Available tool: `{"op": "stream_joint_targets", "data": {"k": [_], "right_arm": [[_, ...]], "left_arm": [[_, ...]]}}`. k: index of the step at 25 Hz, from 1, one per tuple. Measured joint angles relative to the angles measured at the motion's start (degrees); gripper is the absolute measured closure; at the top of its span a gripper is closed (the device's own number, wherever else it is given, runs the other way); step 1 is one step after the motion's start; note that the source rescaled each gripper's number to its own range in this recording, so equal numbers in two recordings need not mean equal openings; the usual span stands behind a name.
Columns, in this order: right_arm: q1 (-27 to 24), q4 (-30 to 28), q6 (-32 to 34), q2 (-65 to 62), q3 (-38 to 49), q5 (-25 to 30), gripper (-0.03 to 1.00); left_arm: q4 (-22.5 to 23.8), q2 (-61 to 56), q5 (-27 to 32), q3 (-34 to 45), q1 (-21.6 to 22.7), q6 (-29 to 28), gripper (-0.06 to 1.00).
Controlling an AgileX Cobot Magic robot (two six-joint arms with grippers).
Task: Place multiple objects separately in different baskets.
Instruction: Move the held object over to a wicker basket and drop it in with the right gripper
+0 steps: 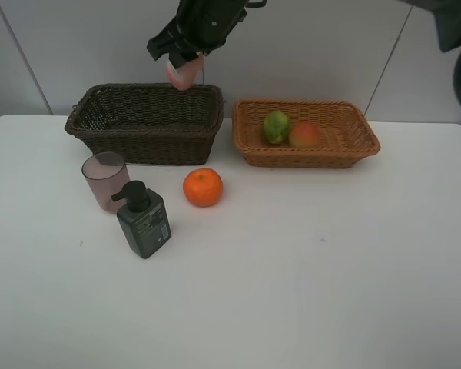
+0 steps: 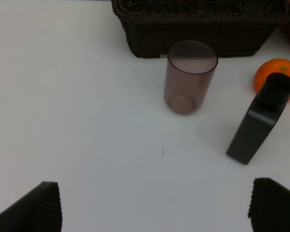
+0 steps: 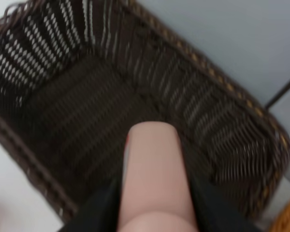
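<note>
I will use my right gripper to set the pink bottle down and let it go on the dark brown basket's bottom near the light basket (image 1: 188,125).
My right gripper (image 1: 183,63) reaches across from the top and is shut on the pink bottle (image 1: 183,74), held just above the back rim of the dark brown basket (image 1: 146,140). In the right wrist view the bottle (image 3: 152,169) hangs over the bare floor of the basket (image 3: 63,101). The light basket (image 1: 346,150) holds the green fruit (image 1: 276,126) and the peach (image 1: 305,135). On the table stand the orange (image 1: 203,187), the mauve cup (image 1: 105,178) and the dark pump bottle (image 1: 144,221). My left gripper (image 2: 157,203) is open and well above the table, short of the cup (image 2: 189,77).
Both baskets stand side by side near the back wall. In the left wrist view the pump bottle (image 2: 258,125) and the orange (image 2: 275,77) stand beside the cup, with the dark basket (image 2: 198,34) behind them. The white table (image 1: 307,277) stretches to the front.
</note>
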Motion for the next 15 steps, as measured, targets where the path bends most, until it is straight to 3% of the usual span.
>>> {"op": "stream_joint_targets", "data": {"k": [7, 15], "right_arm": [[-0.6, 0.5, 0.0, 5.7, 0.0, -11.4, 0.95], [-1.6, 3.4, 0.0, 12.0, 0.0, -14.7, 0.95]], "left_arm": [[0.0, 0.0, 0.0, 0.0, 0.0, 0.0, -0.06], [0.0, 0.0, 0.0, 0.0, 0.0, 0.0, -0.06]]}}
